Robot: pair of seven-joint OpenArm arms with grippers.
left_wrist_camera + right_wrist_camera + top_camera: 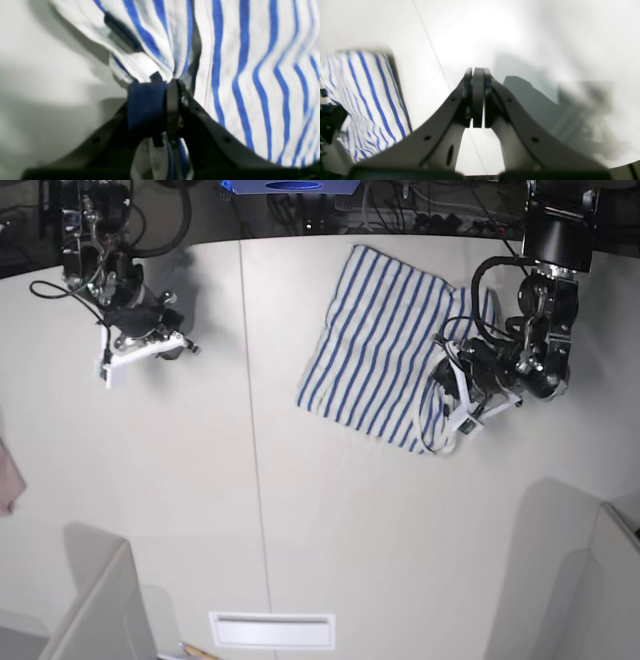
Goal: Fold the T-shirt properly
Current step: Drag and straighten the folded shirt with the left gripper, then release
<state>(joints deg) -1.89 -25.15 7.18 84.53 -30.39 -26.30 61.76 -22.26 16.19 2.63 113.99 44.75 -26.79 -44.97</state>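
Observation:
Next, I should drag the T-shirt's gathered edge toward the middle of the table (343, 438) with my left gripper to straighten it. The T-shirt still lies askew, so it's too early to let go.
The T-shirt (375, 350), white with narrow blue stripes, lies partly folded on the white table (330, 520) at the back right. My left gripper (447, 395) is at its right edge, where the cloth bunches up. In the left wrist view the left gripper (170, 85) is shut on a gathered fold of the T-shirt (250, 50), with a dark neck tag (120, 30) just beyond the pinch. My right gripper (150, 345) is far off at the back left, over bare table. The right wrist view shows the right gripper (478, 72) shut and empty, with the T-shirt (365, 95) at that frame's left.
A pinkish cloth scrap (8, 475) lies at the table's left edge. A white flat label or slot (272, 630) sits near the front edge. Grey panels rise at the front left (100, 610) and front right (590, 580). Cables and equipment line the back.

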